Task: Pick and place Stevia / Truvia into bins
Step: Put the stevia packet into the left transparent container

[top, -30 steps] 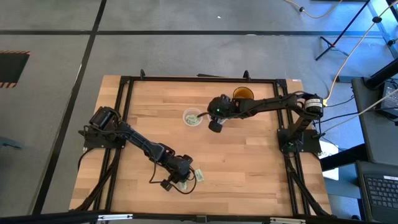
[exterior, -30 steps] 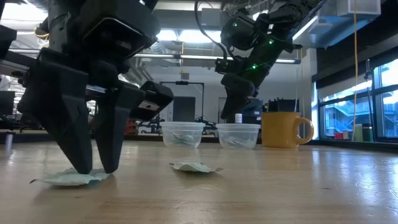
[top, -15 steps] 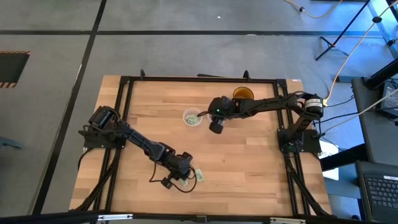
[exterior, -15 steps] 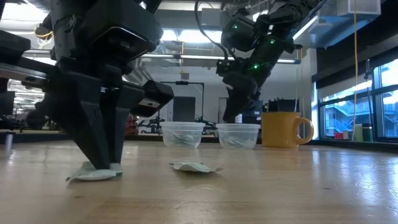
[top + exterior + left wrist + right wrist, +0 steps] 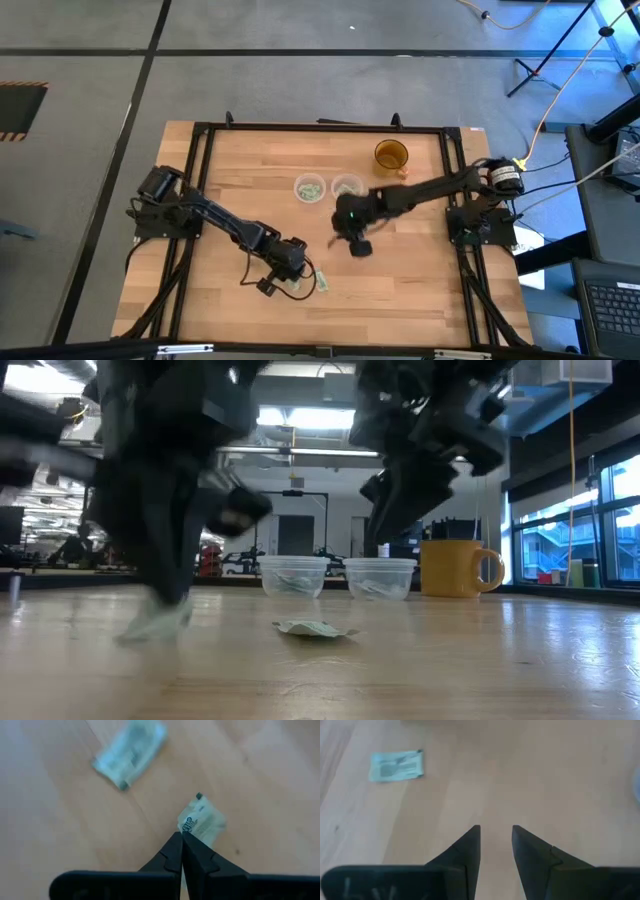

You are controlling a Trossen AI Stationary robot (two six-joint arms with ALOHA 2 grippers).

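Observation:
Next, my left gripper releases the sachet, now held near the table's near edge, inside the clear cup farther from the amber-yellow cup [image 5: 309,189], on top of the sachets there.
My left gripper [image 5: 181,837] hovers near the table's near edge [image 5: 290,272] and is shut on one pale green and white sachet [image 5: 202,821]. A second sachet [image 5: 130,752] lies flat on the wood beside it [image 5: 322,284] [image 5: 312,627]. My right gripper [image 5: 495,832] is open over bare wood at mid-table [image 5: 357,245], and it sees that loose sachet [image 5: 396,766] some way off. The two clear cups [image 5: 309,188] [image 5: 346,186] stand farther back, each with sachets inside [image 5: 292,576] [image 5: 380,578]. My left gripper pinches the sachet between its two fingertips at one edge [image 5: 187,827], coming from above and pointing down. The rest of the sachet sticks out past the fingertips and hangs tilted below them [image 5: 155,622]. Whether its low end touches the wood I cannot tell.
An amber-yellow cup with a handle [image 5: 391,154] [image 5: 455,568] stands behind the clear cups toward the far right. A black frame rail [image 5: 320,127] runs around the table. Bare wood lies between the two grippers and to the right of them.
My left gripper, open astride a flat sachet a second ago, shut on it and drew it up, so it now hangs tilted instead of lying flat. My right arm swung from above the right-hand clear cup toward the near edge, to mid-table.

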